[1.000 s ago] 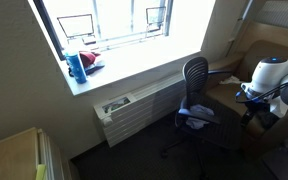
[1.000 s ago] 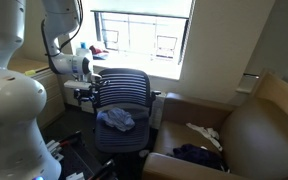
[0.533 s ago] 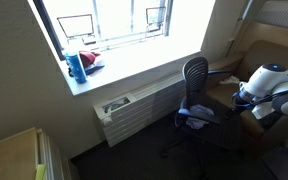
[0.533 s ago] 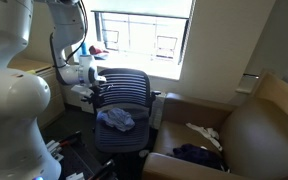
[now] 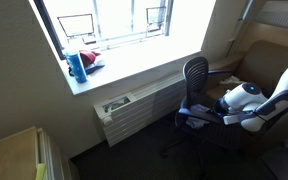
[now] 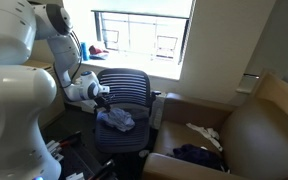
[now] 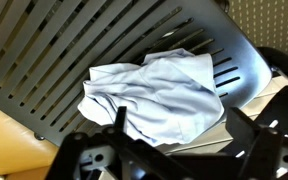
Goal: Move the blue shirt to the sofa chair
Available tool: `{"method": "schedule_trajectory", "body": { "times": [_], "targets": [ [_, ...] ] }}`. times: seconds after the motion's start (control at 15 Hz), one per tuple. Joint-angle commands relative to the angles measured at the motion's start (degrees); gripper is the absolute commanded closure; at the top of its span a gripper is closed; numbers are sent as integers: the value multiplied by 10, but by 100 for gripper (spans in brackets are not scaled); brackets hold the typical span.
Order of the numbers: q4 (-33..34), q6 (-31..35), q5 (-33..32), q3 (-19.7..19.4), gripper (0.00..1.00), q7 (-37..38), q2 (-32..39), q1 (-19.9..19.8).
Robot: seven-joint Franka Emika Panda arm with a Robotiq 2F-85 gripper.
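The bunched fold [image 5: 199,121] [image 7: 119,108] at the light blue shirt's end on the office chair's seat is the next place my gripper needs to go to and close.
The light blue shirt [image 7: 159,95] lies crumpled on the seat of a dark slatted office chair [image 7: 64,40]. It also shows on the chair seat in both exterior views [image 6: 116,119] [image 5: 197,112]. My gripper [image 7: 179,128] is open, its fingers spread just above the near edge of the shirt. In an exterior view my gripper [image 6: 103,93] hangs over the left side of the seat. The tan sofa chair [image 6: 249,125] stands to the right of the office chair.
A dark garment [image 6: 199,155] and a white cloth [image 6: 202,133] lie on the sofa chair's seat. A window sill [image 5: 114,65] carries a blue bottle [image 5: 76,67] and red items. A radiator [image 5: 134,108] stands under it.
My arm has swung down and toward the office chair, bringing the gripper from beside the backrest to just over the shirt on the seat.
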Motion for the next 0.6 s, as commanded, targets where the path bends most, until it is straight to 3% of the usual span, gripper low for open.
{"method": "schedule_trajectory", "body": {
  "times": [0.0,0.2,0.33,0.53],
  "targets": [
    [0,0,41,5,0,-38,-1,1],
    [-9,3,64,-26,0,-28,-10,23],
    [-2,19,113,-14,0,-17,-17,-16],
    [12,32,133,59,0,-41,-39,-141]
  ]
}}
